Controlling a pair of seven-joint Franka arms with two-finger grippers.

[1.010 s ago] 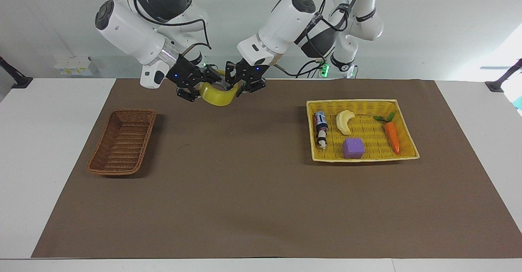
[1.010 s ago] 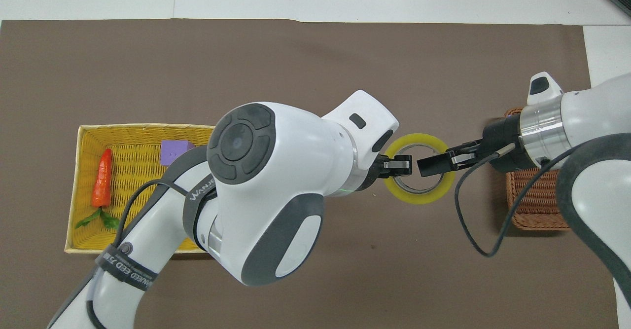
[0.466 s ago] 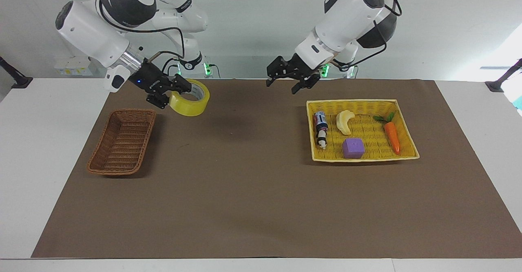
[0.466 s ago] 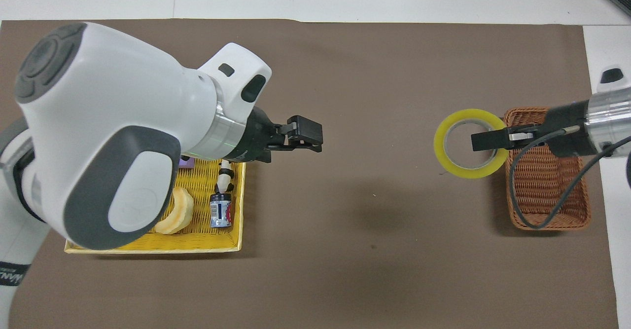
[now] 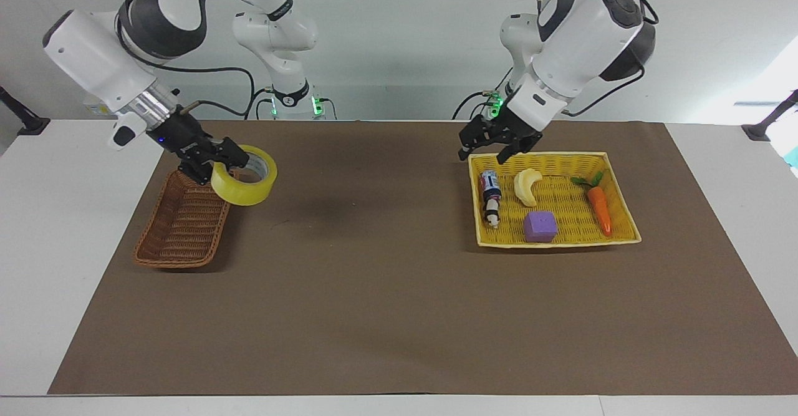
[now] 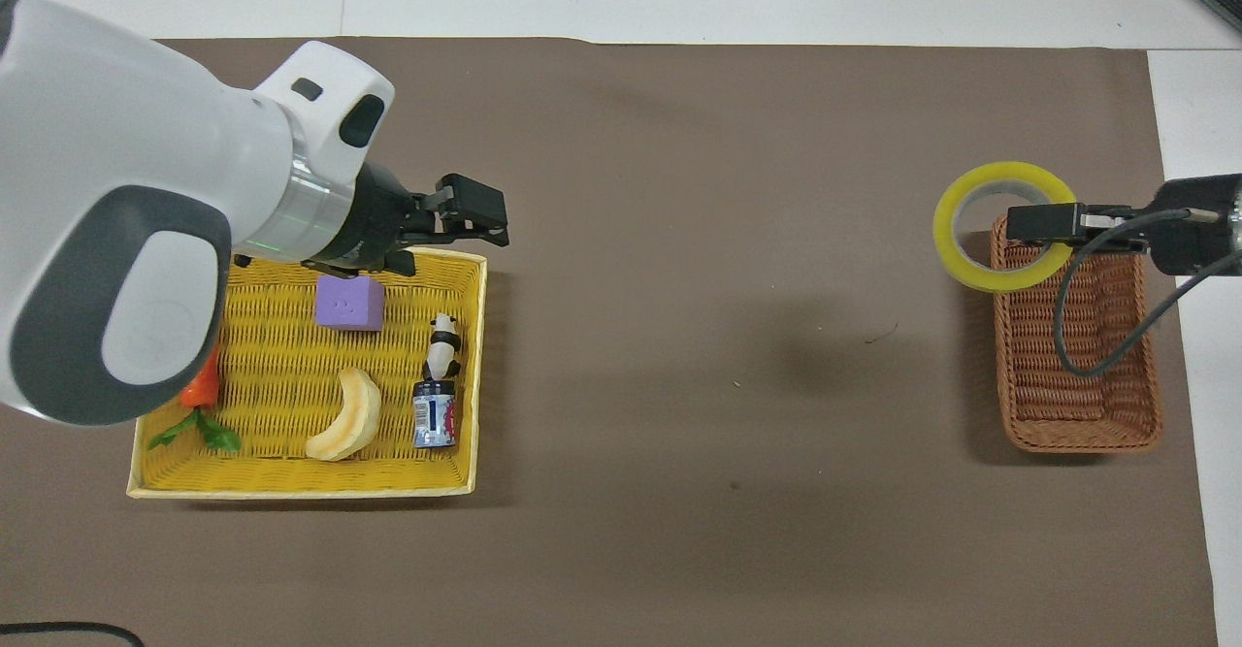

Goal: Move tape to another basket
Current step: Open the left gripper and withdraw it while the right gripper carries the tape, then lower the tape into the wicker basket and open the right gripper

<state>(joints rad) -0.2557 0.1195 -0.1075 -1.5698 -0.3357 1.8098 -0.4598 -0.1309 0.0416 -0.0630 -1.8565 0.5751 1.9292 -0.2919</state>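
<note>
I should release the yellow tape roll with my right gripper near the middle of the brown wicker basket's bottom point(image 6: 1067, 322). The tape now hangs in the air beside the basket, so it's too early to let go.
The yellow tape roll point(image 5: 244, 184) hangs in the air in my right gripper point(image 5: 215, 160), which is shut on its rim. The tape is beside the brown wicker basket point(image 5: 187, 222) on the side toward the table's middle, clear of the basket. In the overhead view the tape point(image 6: 1004, 227) and right gripper point(image 6: 1038, 225) overlap a corner of the basket point(image 6: 1077, 375). My left gripper point(image 5: 492, 145) is open and empty, raised over the edge of the yellow basket point(image 5: 555, 155); it also shows in the overhead view point(image 6: 480, 220).
The yellow basket point(image 6: 301, 487) at the left arm's end holds a purple cube point(image 5: 540, 226), a carrot point(image 5: 600, 209), a banana piece point(image 5: 527, 186), a small can point(image 5: 490, 184) and a panda figure point(image 5: 492, 211). A brown mat point(image 5: 374, 279) covers the table.
My right gripper has carried the tape from the table's middle toward the brown basket and holds it in the air beside the basket. My left gripper let go of the tape and drew back over the yellow basket.
</note>
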